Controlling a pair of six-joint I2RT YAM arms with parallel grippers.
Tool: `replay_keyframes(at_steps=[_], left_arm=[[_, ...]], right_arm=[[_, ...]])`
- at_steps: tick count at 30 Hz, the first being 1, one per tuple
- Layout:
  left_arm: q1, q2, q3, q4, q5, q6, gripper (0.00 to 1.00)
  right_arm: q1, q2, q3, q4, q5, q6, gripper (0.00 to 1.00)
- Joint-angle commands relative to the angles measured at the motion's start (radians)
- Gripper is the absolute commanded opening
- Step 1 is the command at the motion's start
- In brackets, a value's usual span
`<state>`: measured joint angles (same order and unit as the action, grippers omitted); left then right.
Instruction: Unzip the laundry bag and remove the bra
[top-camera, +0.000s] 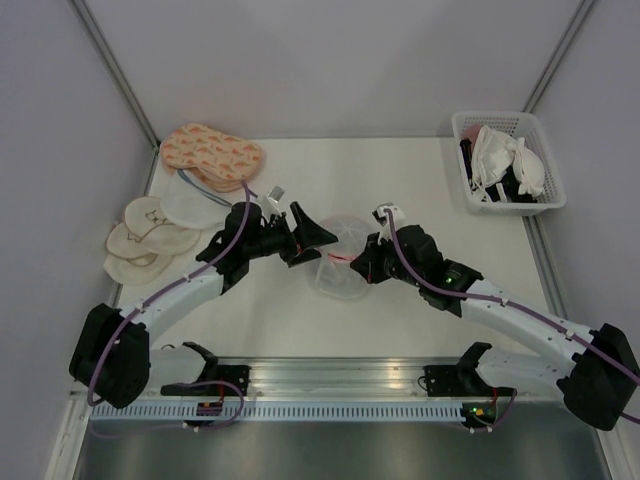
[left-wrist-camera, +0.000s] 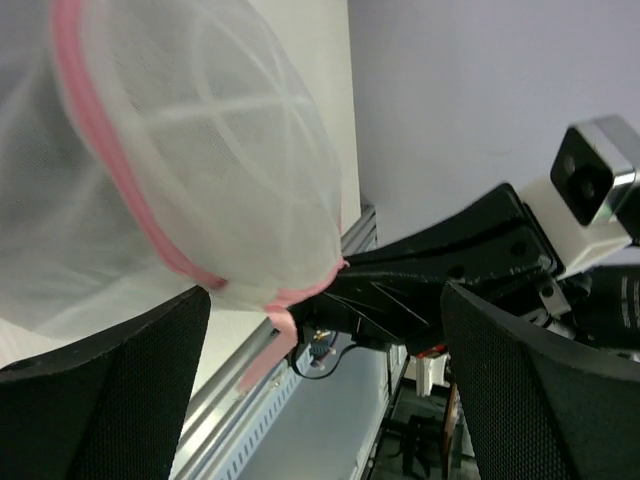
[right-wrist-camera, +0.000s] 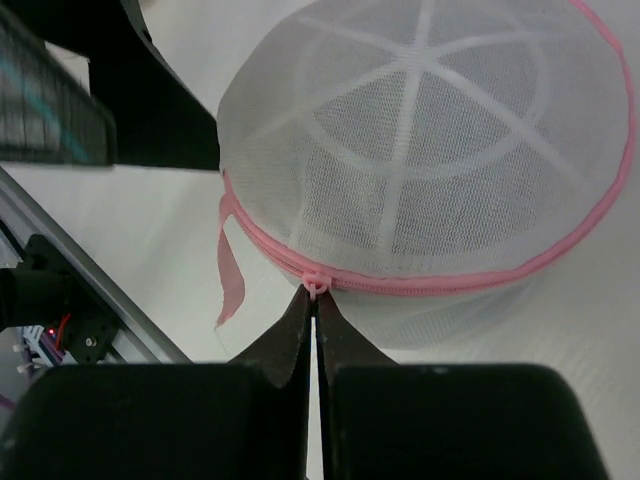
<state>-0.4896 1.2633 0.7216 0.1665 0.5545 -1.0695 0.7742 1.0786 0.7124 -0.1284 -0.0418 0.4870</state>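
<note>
My right gripper holds the zip pull and the zip end by the pink ribbon tab hangs free, so I should pinch that end (left-wrist-camera: 284, 299) with my left gripper before unzipping.
The laundry bag (top-camera: 340, 258), a white mesh dome with a pink zip rim, sits mid-table between both arms. My right gripper (right-wrist-camera: 315, 300) is shut on the small pink zip pull (right-wrist-camera: 316, 284) at the bag's (right-wrist-camera: 430, 150) near rim; in the top view this gripper (top-camera: 368, 262) touches the bag's right side. My left gripper (top-camera: 312, 240) stands open at the bag's left side, with nothing between its fingers. In its wrist view the left gripper (left-wrist-camera: 325, 295) has the bag (left-wrist-camera: 200, 150) just above and left of it. The bra does not show through the mesh.
A white basket (top-camera: 545, 205) at the back right holds white padded bras and some black fabric. Peach patterned pads (top-camera: 210, 152) and cream round pads (top-camera: 140, 240) lie at the back left. A loose pink ribbon tab (right-wrist-camera: 230, 275) hangs from the zip rim.
</note>
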Motion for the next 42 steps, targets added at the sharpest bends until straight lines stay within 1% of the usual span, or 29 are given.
replay_keyframes(at_steps=[1, 5, 9, 12, 13, 14, 16, 21, 25, 27, 28, 29, 30, 31, 32, 33, 36, 42], left_arm=[[-0.062, -0.051, -0.034, -0.021, -0.047, -0.070, 1.00], [-0.090, -0.091, -0.103, -0.019, -0.091, -0.119, 1.00], [-0.093, -0.088, -0.132, -0.016, -0.139, -0.132, 0.99], [-0.093, -0.061, -0.142, 0.011, -0.178, -0.144, 0.93], [-0.093, -0.050, -0.139, 0.027, -0.182, -0.158, 0.90], [-0.093, -0.038, -0.136, 0.062, -0.183, -0.162, 0.89], [-0.095, -0.002, -0.114, 0.080, -0.186, -0.181, 0.87], [-0.106, 0.015, -0.074, 0.099, -0.232, -0.196, 0.90], [-0.112, 0.036, -0.053, 0.103, -0.229, -0.204, 0.89], [-0.115, 0.045, -0.057, 0.134, -0.216, -0.210, 0.82], [-0.116, 0.053, -0.063, 0.148, -0.212, -0.214, 0.67], [-0.116, 0.062, -0.067, 0.168, -0.194, -0.218, 0.57], [-0.116, 0.074, -0.071, 0.192, -0.186, -0.224, 0.34], [-0.116, 0.080, -0.071, 0.200, -0.179, -0.224, 0.24], [-0.116, 0.093, -0.071, 0.202, -0.168, -0.227, 0.15], [-0.118, 0.097, -0.071, 0.205, -0.163, -0.225, 0.03], [-0.118, 0.107, -0.074, 0.206, -0.165, -0.219, 0.02], [-0.095, 0.119, -0.044, 0.180, -0.156, -0.164, 0.02]], right_arm=[[-0.001, 0.023, 0.001, 0.104, -0.084, 0.027, 0.00], [-0.001, 0.032, -0.002, 0.119, -0.102, 0.044, 0.00], [-0.001, 0.026, -0.005, 0.121, -0.127, 0.039, 0.00], [-0.001, 0.026, -0.013, 0.154, -0.191, 0.030, 0.00], [-0.001, 0.030, -0.016, 0.154, -0.225, 0.028, 0.00], [-0.001, 0.032, -0.016, 0.151, -0.239, 0.021, 0.00], [0.000, 0.043, -0.017, 0.132, -0.271, 0.007, 0.01], [0.005, 0.044, -0.021, 0.063, -0.299, -0.034, 0.01], [0.007, 0.040, -0.030, 0.052, -0.302, -0.047, 0.00], [0.005, 0.043, -0.030, 0.052, -0.306, -0.048, 0.00], [0.005, 0.046, -0.028, 0.050, -0.308, -0.048, 0.00], [0.007, 0.047, -0.028, 0.055, -0.308, -0.048, 0.00], [0.007, 0.050, -0.025, 0.055, -0.308, -0.047, 0.00], [0.007, 0.052, -0.024, 0.056, -0.308, -0.048, 0.00], [0.005, 0.053, -0.022, 0.055, -0.309, -0.047, 0.00], [0.005, 0.058, -0.018, 0.053, -0.310, -0.048, 0.00], [0.005, 0.067, -0.005, 0.033, -0.308, -0.047, 0.00], [0.005, 0.098, 0.038, -0.083, -0.282, -0.057, 0.00]])
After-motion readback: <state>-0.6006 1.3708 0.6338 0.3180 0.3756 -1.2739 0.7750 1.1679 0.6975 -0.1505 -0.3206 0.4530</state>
